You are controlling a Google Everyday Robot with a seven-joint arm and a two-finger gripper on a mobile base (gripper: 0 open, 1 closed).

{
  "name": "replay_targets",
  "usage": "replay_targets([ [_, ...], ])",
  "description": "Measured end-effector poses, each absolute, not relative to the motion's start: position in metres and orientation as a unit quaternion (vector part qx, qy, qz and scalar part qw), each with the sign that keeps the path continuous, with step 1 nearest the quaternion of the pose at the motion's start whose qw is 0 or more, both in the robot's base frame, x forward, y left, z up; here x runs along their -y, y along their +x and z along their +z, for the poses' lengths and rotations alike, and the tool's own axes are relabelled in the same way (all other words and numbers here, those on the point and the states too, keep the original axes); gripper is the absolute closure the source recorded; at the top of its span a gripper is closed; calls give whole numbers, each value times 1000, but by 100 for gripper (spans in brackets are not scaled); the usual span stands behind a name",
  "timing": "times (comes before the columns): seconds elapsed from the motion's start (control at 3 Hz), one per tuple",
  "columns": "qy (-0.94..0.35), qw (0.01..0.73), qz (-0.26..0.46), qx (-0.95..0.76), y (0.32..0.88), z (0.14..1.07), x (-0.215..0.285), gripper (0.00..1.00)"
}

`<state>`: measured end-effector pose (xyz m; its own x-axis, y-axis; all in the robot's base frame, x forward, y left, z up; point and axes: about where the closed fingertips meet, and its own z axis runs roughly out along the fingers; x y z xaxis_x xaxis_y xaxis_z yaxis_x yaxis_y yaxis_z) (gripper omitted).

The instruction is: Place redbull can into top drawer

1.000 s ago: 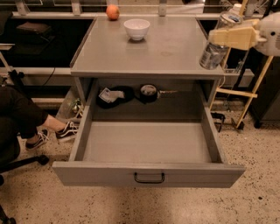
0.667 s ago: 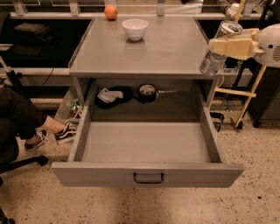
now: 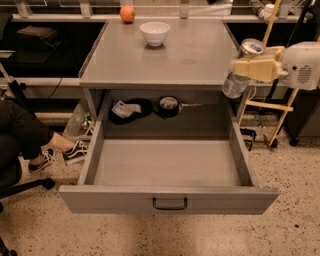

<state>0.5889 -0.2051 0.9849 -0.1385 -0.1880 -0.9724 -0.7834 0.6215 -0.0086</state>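
Next, my gripper lets go of the redbull can onto the bottom of the drawer, toward the front corner (image 3: 204,167) that is closest to the wooden stand.
The redbull can (image 3: 241,70), slim and silver with a shiny top, is held tilted in the air beside the cabinet's right front corner. My gripper (image 3: 252,67), with cream-coloured fingers on a white arm coming from the right, is shut on the can's middle. The top drawer (image 3: 167,197) is pulled fully open below and to the left of the can. Its flat front panel carries a small black handle (image 3: 170,204). The drawer's inside is grey, with dark objects at the back.
A white bowl (image 3: 154,33) and an orange (image 3: 127,13) sit on the cabinet top (image 3: 200,55). Dark objects (image 3: 145,107) lie inside the drawer, at its back. A seated person's leg and shoes (image 3: 47,147) are at the left. A wooden stand (image 3: 272,107) is at the right.
The gripper with the can has lowered and moved slightly toward the cabinet's right front corner. The drawer has stayed open.
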Motion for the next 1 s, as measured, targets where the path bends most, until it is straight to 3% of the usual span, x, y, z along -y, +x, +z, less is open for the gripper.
replay_targets([
  [1.0, -391, 524, 228, -721, 565, 785, 149, 100],
])
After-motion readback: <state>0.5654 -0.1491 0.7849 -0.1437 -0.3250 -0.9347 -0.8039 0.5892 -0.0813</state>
